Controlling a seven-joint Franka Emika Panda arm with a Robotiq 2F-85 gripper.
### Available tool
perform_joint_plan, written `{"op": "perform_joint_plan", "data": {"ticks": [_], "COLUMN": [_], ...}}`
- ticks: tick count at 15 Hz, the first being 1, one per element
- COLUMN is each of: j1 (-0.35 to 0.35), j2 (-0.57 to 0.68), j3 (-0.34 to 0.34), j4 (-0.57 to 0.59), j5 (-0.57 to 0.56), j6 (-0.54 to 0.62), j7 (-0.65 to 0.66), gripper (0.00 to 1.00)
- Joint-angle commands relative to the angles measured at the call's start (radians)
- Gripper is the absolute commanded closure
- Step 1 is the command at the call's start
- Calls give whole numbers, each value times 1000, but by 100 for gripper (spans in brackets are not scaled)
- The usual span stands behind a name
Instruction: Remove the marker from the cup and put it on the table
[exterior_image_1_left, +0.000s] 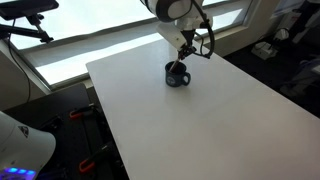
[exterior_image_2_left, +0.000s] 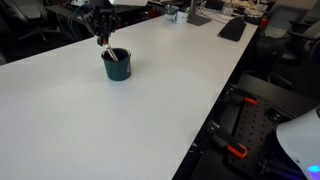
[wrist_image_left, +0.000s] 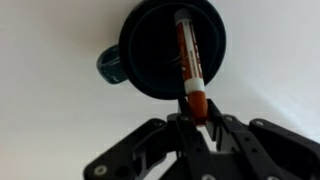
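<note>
My gripper needs to let go of the reddish-brown marker on the bare white table, a short way (exterior_image_1_left: 188, 114) in front of the dark mug.
The dark mug (wrist_image_left: 150, 55) stands on the white table (wrist_image_left: 50, 120), its handle to the left in the wrist view. The reddish-brown marker (wrist_image_left: 187, 55) leans inside it, its orange-red end sticking out over the rim. My gripper (wrist_image_left: 199, 118) is right above the mug and its fingers are shut on the marker's top end. In both exterior views the gripper (exterior_image_1_left: 186, 55) (exterior_image_2_left: 104, 40) hangs just over the mug (exterior_image_1_left: 178, 76) (exterior_image_2_left: 117, 65), with the marker (exterior_image_2_left: 112, 55) running down into it.
The table (exterior_image_1_left: 200, 120) is large and white. A window runs behind it in an exterior view. Chairs, a keyboard (exterior_image_2_left: 232, 28) and desk clutter lie beyond the far end. Equipment sits on the floor past the table's edge (exterior_image_2_left: 240, 130).
</note>
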Motion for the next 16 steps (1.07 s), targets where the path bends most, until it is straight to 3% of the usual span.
{"op": "perform_joint_plan", "data": {"ticks": [1, 6, 11, 16], "j1": [33, 48, 15, -32], "j2": [-86, -167, -154, -107], "j3": [-33, -66, -166, -267], "j4": [34, 115, 221, 181], "j5": [-19, -39, -111, -165], "j6": [-154, -305, -384, -402], "j7": [69, 111, 196, 268], "gripper": [95, 95, 95, 95]}}
